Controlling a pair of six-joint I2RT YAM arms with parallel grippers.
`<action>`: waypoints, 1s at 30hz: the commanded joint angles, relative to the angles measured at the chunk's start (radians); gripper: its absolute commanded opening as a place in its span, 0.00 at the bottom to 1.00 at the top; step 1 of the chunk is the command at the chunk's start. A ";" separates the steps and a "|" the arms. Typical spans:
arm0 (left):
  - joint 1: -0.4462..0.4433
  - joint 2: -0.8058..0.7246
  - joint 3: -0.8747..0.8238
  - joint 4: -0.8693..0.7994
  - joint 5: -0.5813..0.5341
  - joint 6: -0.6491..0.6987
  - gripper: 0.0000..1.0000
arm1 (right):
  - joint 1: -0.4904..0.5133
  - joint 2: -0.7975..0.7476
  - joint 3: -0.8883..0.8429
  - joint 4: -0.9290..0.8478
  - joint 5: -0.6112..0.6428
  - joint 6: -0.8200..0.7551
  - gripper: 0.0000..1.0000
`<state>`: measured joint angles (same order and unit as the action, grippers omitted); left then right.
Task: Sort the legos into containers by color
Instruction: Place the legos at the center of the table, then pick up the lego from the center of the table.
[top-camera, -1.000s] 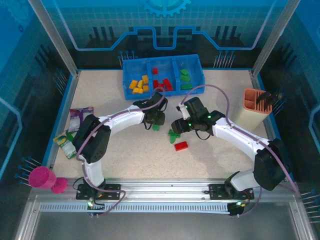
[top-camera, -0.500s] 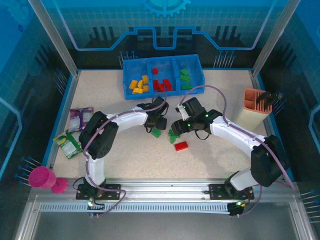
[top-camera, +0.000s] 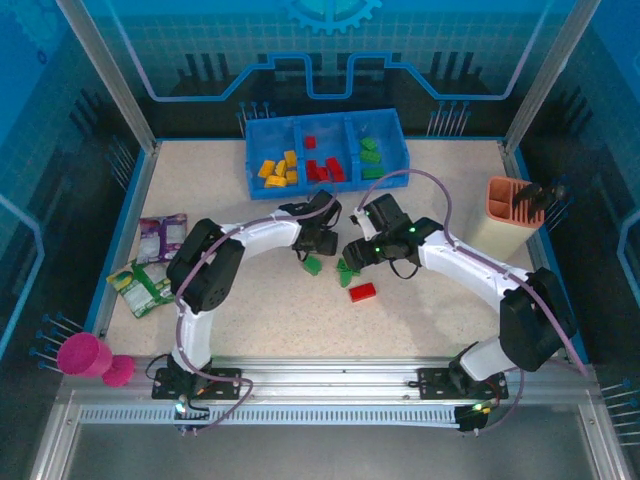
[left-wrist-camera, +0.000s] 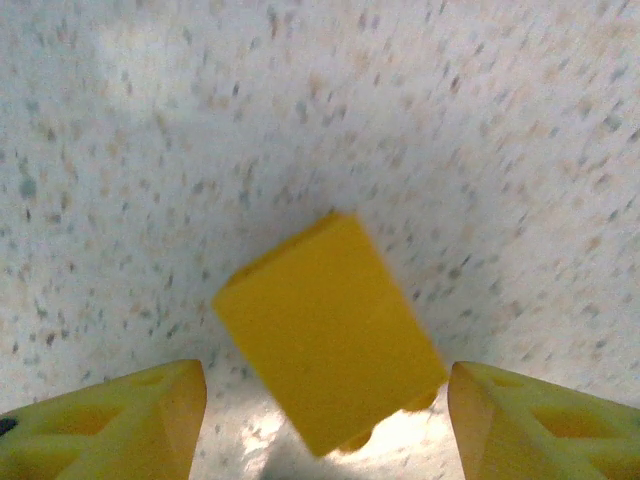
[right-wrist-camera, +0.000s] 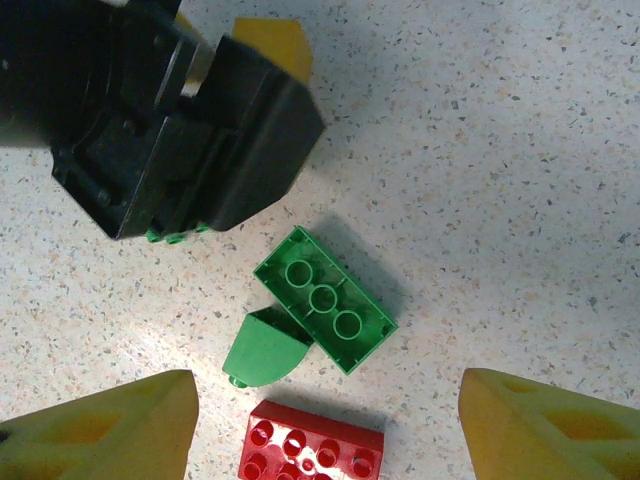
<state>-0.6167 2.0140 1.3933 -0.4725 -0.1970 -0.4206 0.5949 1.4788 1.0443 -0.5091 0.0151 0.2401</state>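
Note:
My left gripper's fingertip faces a corner of the slanted yellow lego, so next the closing fingers should turn it and grip it square across opposite sides (left-wrist-camera: 330, 335) before lifting it.
My left gripper (left-wrist-camera: 325, 425) is open and hangs low over the table, with a yellow lego (left-wrist-camera: 330, 335) lying loose between its fingers (left-wrist-camera: 110, 420). From above, that left gripper (top-camera: 318, 243) covers the yellow lego, and a green lego (top-camera: 313, 265) lies just in front of it. My right gripper (right-wrist-camera: 325, 435) is open above an upside-down green lego (right-wrist-camera: 322, 300), a curved green lego (right-wrist-camera: 262, 348) and a red lego (right-wrist-camera: 315, 445). The right gripper (top-camera: 353, 257) stands close beside the left one. The blue tray (top-camera: 326, 128) holds yellow, red and green legos in its left, middle and right containers.
The left gripper's black body (right-wrist-camera: 170, 120) crowds the right wrist view's upper left. An orange-pink slotted holder (top-camera: 510, 215) stands at the right. Purple packet (top-camera: 162, 237) and green packet (top-camera: 140, 287) lie at the left. A magenta cup (top-camera: 83, 355) sits beyond the near-left corner.
My left gripper has lowered over the yellow lego. The right arm has barely moved.

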 joint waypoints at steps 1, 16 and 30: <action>0.015 0.040 0.060 0.020 0.009 -0.024 0.67 | 0.003 0.023 0.033 -0.028 0.004 -0.019 0.71; 0.045 0.109 0.090 -0.006 0.035 -0.065 0.46 | -0.008 0.062 0.039 -0.023 -0.006 -0.032 0.71; 0.133 -0.001 0.208 -0.042 -0.001 0.012 0.22 | 0.013 0.063 0.041 -0.028 -0.020 -0.041 0.71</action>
<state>-0.5266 2.0991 1.5341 -0.4934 -0.1860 -0.4530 0.5953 1.5452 1.0622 -0.5236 0.0143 0.2127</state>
